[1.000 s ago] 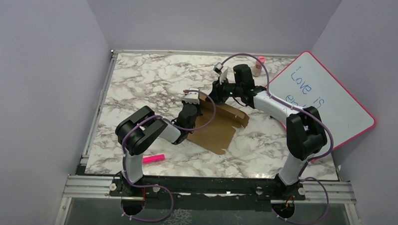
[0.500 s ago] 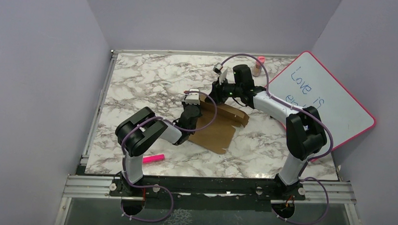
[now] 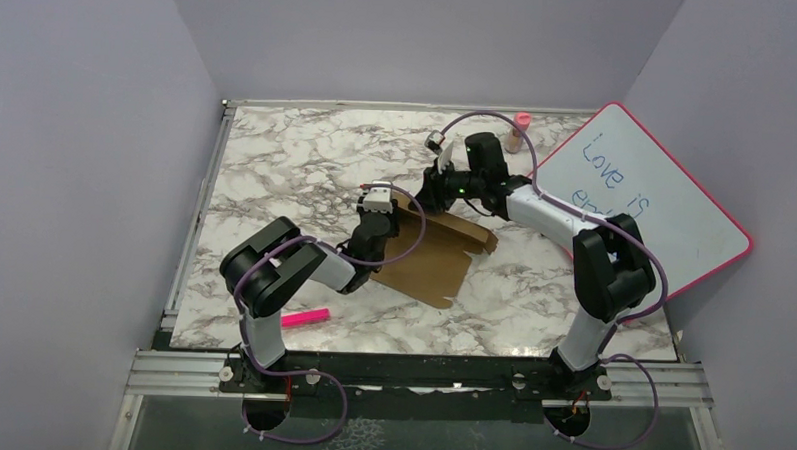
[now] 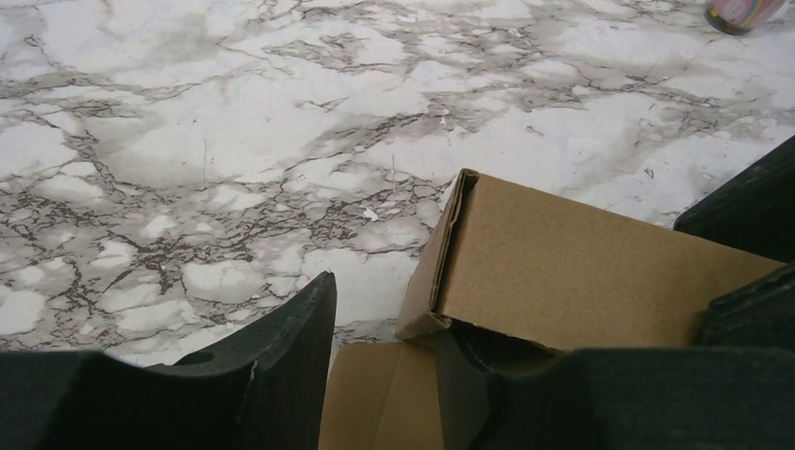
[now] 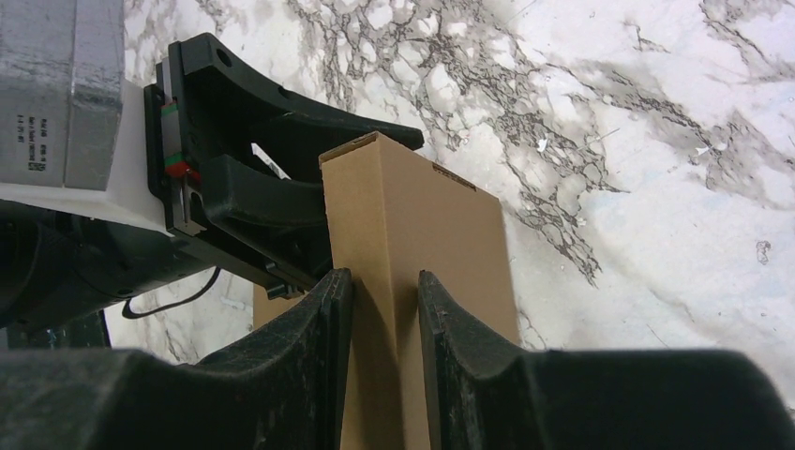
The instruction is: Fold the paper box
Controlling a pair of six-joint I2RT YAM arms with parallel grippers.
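The paper box's raised side slants between the robot's grippers, so the robot should turn it straight before the left gripper backs away and takes that side's end corner [image 4: 436, 258].
The paper box [image 3: 435, 254] is plain brown cardboard, lying partly folded mid-table with its far wall raised. My right gripper [image 3: 433, 189] reaches in from the right and is shut on the top of that doubled wall [image 5: 412, 234], one finger on each face. My left gripper [image 3: 379, 218] is at the wall's left end. In the left wrist view its jaws [image 4: 384, 342] stand open over the flat base panel. One finger [image 4: 281, 356] is off the cardboard and the other sits under the wall's corner [image 4: 562, 272]. The left gripper's fingers [image 5: 281, 131] show beside the wall's end in the right wrist view.
A pink-framed whiteboard [image 3: 651, 199] leans at the right edge of the table. A small pink-capped bottle [image 3: 519, 131] stands at the back near it. A pink marker [image 3: 305, 317] lies near the left arm's base. Grey walls close in the marble table [image 3: 297, 161].
My left gripper has opened and let go of the wall's left end, and its arm has shifted slightly left. The right gripper keeps its hold in the same place.
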